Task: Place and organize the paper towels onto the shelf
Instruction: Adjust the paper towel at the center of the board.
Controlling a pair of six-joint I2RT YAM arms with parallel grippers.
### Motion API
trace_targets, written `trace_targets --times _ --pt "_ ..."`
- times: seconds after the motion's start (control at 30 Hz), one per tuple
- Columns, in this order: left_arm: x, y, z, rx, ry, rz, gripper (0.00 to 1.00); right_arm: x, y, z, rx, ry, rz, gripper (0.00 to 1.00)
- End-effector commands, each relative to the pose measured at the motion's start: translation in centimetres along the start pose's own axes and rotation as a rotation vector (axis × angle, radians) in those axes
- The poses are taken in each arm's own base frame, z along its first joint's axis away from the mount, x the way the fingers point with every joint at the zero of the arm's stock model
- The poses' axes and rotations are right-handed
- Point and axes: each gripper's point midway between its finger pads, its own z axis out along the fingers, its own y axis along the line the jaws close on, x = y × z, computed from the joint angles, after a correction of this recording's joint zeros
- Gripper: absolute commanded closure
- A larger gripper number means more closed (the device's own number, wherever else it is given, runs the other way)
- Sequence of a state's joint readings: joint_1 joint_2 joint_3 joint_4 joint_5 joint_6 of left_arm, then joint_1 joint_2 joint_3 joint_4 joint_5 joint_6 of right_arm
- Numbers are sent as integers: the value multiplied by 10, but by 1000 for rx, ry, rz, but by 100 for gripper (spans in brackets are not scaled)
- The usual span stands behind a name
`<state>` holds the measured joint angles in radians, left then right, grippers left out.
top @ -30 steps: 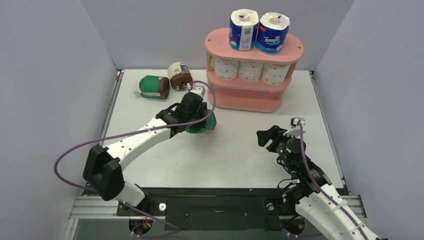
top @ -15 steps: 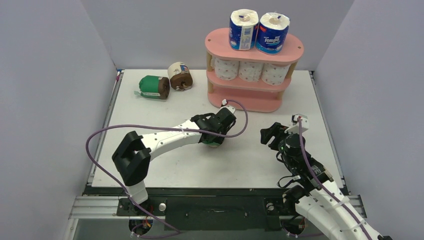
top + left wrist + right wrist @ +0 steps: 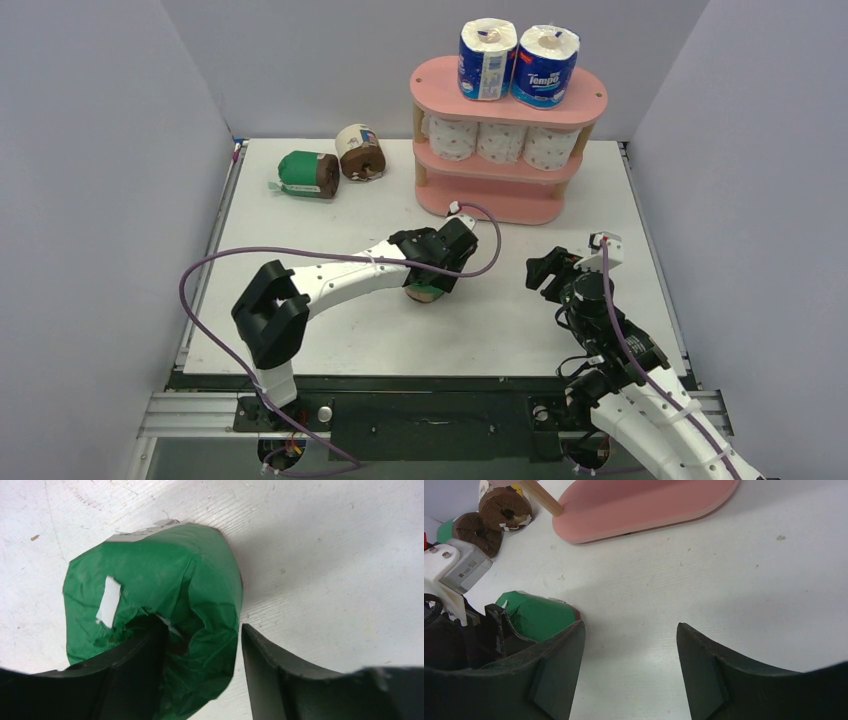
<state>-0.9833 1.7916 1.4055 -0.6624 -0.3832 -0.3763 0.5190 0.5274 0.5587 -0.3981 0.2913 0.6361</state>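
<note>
I will use my left gripper to pinch the green-wrapped roll's crumpled end (image 3: 207, 642), as the roll stands short of my right gripper, then move it closer and back away for my right gripper.
A green-wrapped brown paper towel roll (image 3: 424, 292) (image 3: 165, 595) stands upright on the white table in front of the pink shelf (image 3: 500, 205). My left gripper (image 3: 432, 282) (image 3: 200, 630) is over it, open. One finger sits in the crumpled wrap at the roll's end, and a slim gap shows between the other finger (image 3: 270, 665) and the wrap. My right gripper (image 3: 545, 272) (image 3: 630, 625) is open and empty to the right, facing that roll (image 3: 536, 615). Two blue-white rolls (image 3: 487, 58) stand on the top board, and three white dotted ones (image 3: 500, 142) sit on the middle board.
Another green-wrapped roll (image 3: 305, 172) and a cream-wrapped brown roll (image 3: 359, 152) lie at the back left of the table, left of the shelf. The shelf's bottom board (image 3: 644, 505) carries nothing. Grey walls close in three sides.
My left arm carried the green-wrapped roll rightward and down onto the table before the shelf, and its jaws have now parted from it. My right gripper edged slightly right.
</note>
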Motion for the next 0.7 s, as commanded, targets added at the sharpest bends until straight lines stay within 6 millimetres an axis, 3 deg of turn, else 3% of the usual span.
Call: trace_targets --times 0.0,0.17,0.43,0.57,0.67 --pt "-24 -8 -12 7 -51 -4 43 -4 3 0 -16 -34 10 37" --pt "-38 -14 -25 30 -84 -22 31 -5 0 -3 -16 -45 15 37" --pt "-45 -13 -33 30 -111 -52 28 -1 -8 -6 2 -51 12 37" --pt "-40 -9 -31 13 -103 -64 29 1 -10 -6 5 -50 14 37" --pt "-37 -9 -25 14 -90 -65 42 3 -10 -5 4 -49 17 37"
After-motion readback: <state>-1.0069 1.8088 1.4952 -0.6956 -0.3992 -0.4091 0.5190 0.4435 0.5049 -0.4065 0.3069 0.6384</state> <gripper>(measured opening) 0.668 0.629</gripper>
